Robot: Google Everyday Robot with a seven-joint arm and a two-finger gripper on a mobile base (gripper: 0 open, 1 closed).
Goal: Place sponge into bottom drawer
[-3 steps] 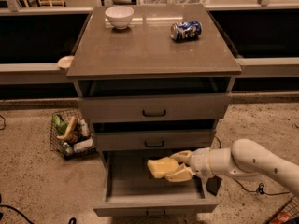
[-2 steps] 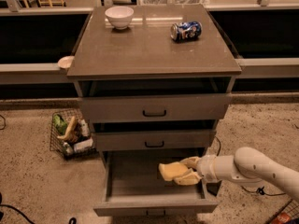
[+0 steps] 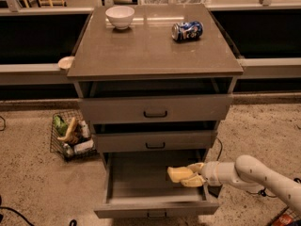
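Note:
My gripper is to let go of the sponge on the bottom drawer's inside (image 3: pixel 168 179) near its middle, behind the front handle.
The bottom drawer (image 3: pixel 136 182) of the grey-brown cabinet is pulled out and its tray shows. My gripper (image 3: pixel 191 175) reaches in from the right over the drawer's right side. It is shut on the pale yellow sponge (image 3: pixel 177 174), which sits low inside the drawer, near its floor. I cannot tell whether the sponge touches the floor. The white arm (image 3: pixel 254 173) runs off to the lower right.
The two upper drawers (image 3: pixel 155 108) stand slightly open. A white bowl (image 3: pixel 120 16) and a blue soda can (image 3: pixel 187 30) are on the cabinet top. A wire basket (image 3: pixel 70 135) with items stands on the floor to the left. Cables lie at the right.
My gripper has carried the sponge to the right and well down inside the bottom drawer. Nothing else has moved.

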